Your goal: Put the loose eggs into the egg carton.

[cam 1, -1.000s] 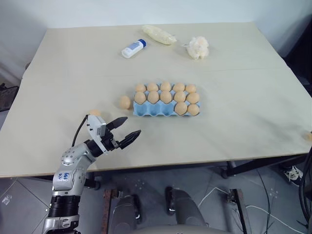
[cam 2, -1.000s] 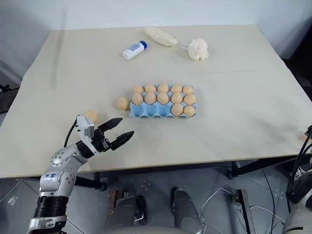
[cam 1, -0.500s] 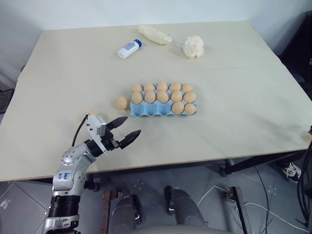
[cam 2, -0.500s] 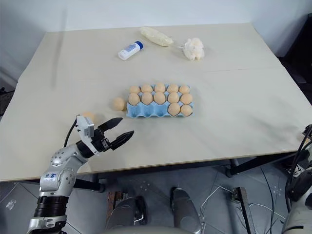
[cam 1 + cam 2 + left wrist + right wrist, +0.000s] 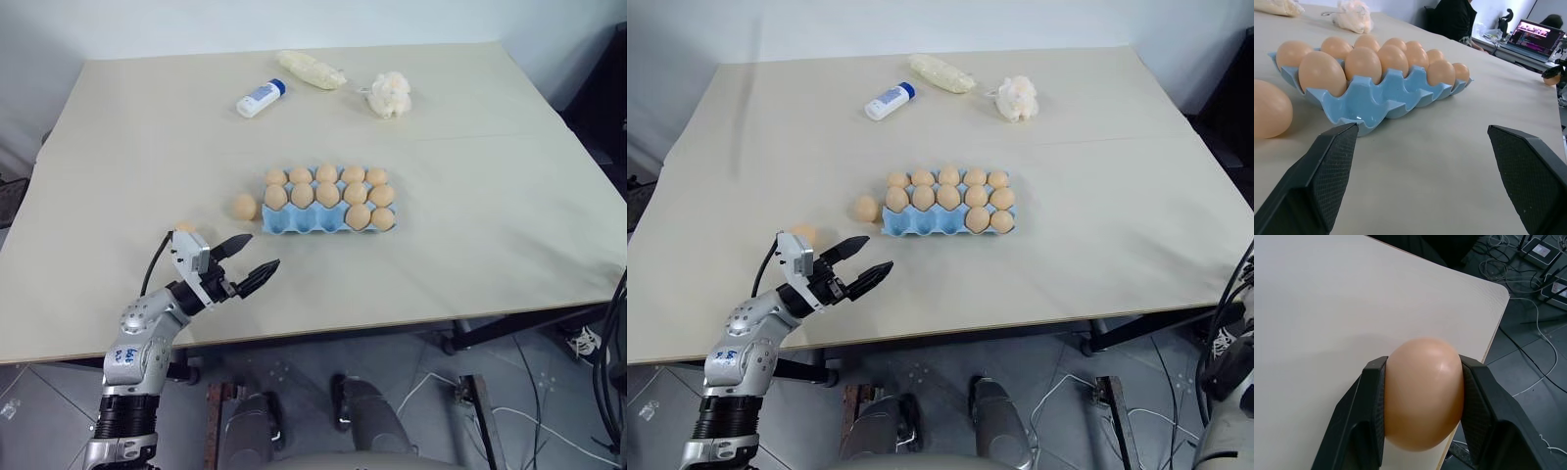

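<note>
Next, I set the loose egg in the empty front cup (image 5: pixel 331 217) beside the front-row eggs with my right gripper.
The light blue egg carton (image 5: pixel 294 223) lies mid-table with tan eggs in its back and middle rows and two in the front row; the three front cups on its left are empty. One loose egg (image 5: pixel 245 207) rests just left of the carton, and another (image 5: pixel 184 227) peeks out behind my left gripper (image 5: pixel 250 262). That gripper hovers open near the table's front left, aimed at the carton (image 5: pixel 1376 103). At the table's right front corner, my right gripper (image 5: pixel 1423 364) is shut on a third loose egg (image 5: pixel 1422 394).
At the back of the table lie a white bottle with a blue cap (image 5: pixel 260 97), a pale wrapped packet (image 5: pixel 312 69) and a fluffy cream puff (image 5: pixel 389 94). The table edge (image 5: pixel 1488 333) runs right beside the gripped egg, with floor and cables below.
The head views have shifted slightly. My left gripper stays open in the same place, and the carton and the eggs beside it have not moved.
</note>
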`<state>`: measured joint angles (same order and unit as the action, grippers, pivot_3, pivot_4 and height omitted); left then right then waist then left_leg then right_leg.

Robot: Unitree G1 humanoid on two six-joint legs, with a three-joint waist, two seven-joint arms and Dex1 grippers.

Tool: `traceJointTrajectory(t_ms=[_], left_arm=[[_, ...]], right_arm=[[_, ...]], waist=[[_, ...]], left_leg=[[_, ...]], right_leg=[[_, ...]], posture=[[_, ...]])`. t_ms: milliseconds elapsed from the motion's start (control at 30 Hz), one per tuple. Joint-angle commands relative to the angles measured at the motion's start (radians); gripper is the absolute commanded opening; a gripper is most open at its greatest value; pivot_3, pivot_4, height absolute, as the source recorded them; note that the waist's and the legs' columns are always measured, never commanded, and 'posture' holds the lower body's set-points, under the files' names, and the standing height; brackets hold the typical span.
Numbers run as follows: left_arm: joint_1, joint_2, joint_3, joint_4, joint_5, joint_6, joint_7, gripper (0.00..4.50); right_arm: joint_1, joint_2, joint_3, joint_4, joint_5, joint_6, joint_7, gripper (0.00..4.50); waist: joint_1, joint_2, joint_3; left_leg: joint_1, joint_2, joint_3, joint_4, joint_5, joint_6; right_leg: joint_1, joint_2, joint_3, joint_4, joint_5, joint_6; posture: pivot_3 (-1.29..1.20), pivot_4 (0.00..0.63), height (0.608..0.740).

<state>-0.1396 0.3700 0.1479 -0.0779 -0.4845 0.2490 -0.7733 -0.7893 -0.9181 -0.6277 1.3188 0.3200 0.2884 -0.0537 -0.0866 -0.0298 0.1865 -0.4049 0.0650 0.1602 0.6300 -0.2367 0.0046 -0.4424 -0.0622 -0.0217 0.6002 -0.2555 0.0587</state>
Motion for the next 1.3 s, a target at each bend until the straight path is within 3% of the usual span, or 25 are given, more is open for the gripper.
traceJointTrajectory(t_ms=[33, 367, 500, 733, 1033, 1300], left_arm=[[0.009, 0.005, 0.015, -0.048, -0.015, -0.018, 0.004, 4.5], [-0.002, 0.011, 0.017, -0.041, -0.017, -0.022, 0.001, 4.5], [-0.034, 0.022, 0.018, 0.001, -0.012, -0.037, -0.022, 4.5], [-0.109, 0.044, 0.008, 0.083, -0.003, -0.062, -0.076, 4.5], [-0.209, 0.092, -0.013, 0.195, 0.011, -0.088, -0.182, 4.5], [-0.245, 0.127, -0.015, 0.229, 0.02, -0.091, -0.247, 4.5]], right_arm=[[-0.013, -0.017, -0.002, -0.028, 0.012, 0.003, 0.008, 1.62], [-0.109, -0.044, 0.004, -0.125, 0.049, 0.077, 0.094, 1.62], [-0.104, 0.009, 0.042, -0.406, 0.116, 0.292, 0.212, 1.62], [0.05, 0.166, 0.081, -0.97, 0.264, 0.587, 0.253, 1.61], [0.123, 0.311, 0.311, -1.376, 0.328, 0.673, 0.372, 1.61], [0.12, 0.391, 0.555, -1.523, 0.282, 0.6, 0.503, 1.61]], waist=[[0.0, 0.0, 0.0], [-0.001, 0.0, 0.0], [0.002, 0.001, 0.001], [0.01, 0.001, 0.0], [0.007, 0.002, 0.0], [0.01, 0.002, 0.0]], left_leg=[[0.0, 0.0, 0.0, 0.0, 0.0, 0.0], [0.0, 0.0, 0.001, 0.0, 0.0, 0.0], [0.0, 0.002, 0.002, 0.0, 0.0, 0.0], [0.0, 0.009, 0.001, -0.001, 0.0, 0.0], [0.0, 0.011, 0.003, -0.001, -0.001, 0.003], [-0.001, 0.013, 0.003, -0.001, -0.003, 0.002]], right_leg=[[0.0, 0.0, 0.0, 0.0, 0.0, 0.0], [0.0, 0.0, 0.001, 0.0, 0.0, 0.0], [-0.001, 0.0, 0.001, 0.0, 0.001, 0.0], [-0.001, 0.0, -0.001, 0.001, 0.003, 0.004], [-0.004, -0.001, -0.003, 0.006, 0.002, 0.001], [-0.005, 0.0, -0.006, 0.008, 0.0, -0.002]], posture=[[0.0, 0.15, 0.74], [0.0, 0.15, 0.74], [0.0, 0.15, 0.74], [0.0, 0.15, 0.74], [0.0, 0.15, 0.74], [0.0, 0.15, 0.74]])
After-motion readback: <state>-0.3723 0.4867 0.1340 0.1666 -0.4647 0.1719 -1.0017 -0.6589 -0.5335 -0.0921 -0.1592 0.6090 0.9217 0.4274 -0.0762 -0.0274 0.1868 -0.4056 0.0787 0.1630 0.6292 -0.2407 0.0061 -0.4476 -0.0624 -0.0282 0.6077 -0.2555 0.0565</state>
